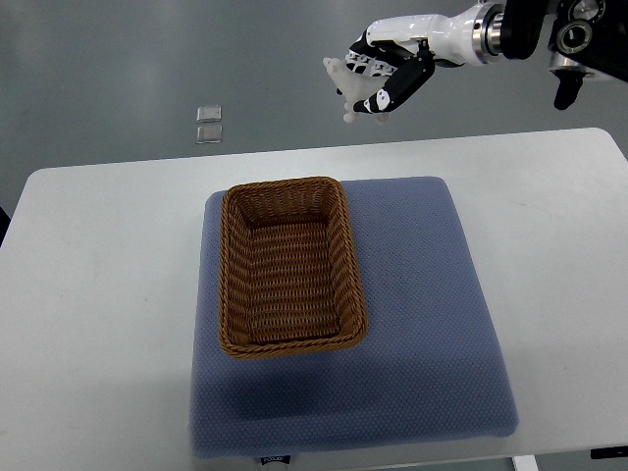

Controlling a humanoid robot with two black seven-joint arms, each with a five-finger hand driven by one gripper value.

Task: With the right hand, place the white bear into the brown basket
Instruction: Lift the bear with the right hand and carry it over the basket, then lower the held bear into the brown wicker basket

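Note:
The robot's right gripper should release the white bear on the brown basket's bottom, close to its far side [278, 245].
My right hand [385, 71] comes in from the upper right and hangs high beyond the table's far edge, its fingers curled around a small white bear [355, 86]. Only the bear's pale head and limbs poke out below and to the left of the black-and-white fingers. The brown wicker basket [235, 285] sits lower in the picture, on the left part of a blue cushion [422, 294]. It is rectangular and holds nothing. The hand is well up and to the right of the basket, not over it. My left arm does not show.
The cushion lies on a white table [98, 275] with rounded corners. Two small clear square objects [208, 125] lie on the grey floor beyond the table, upper left of the basket.

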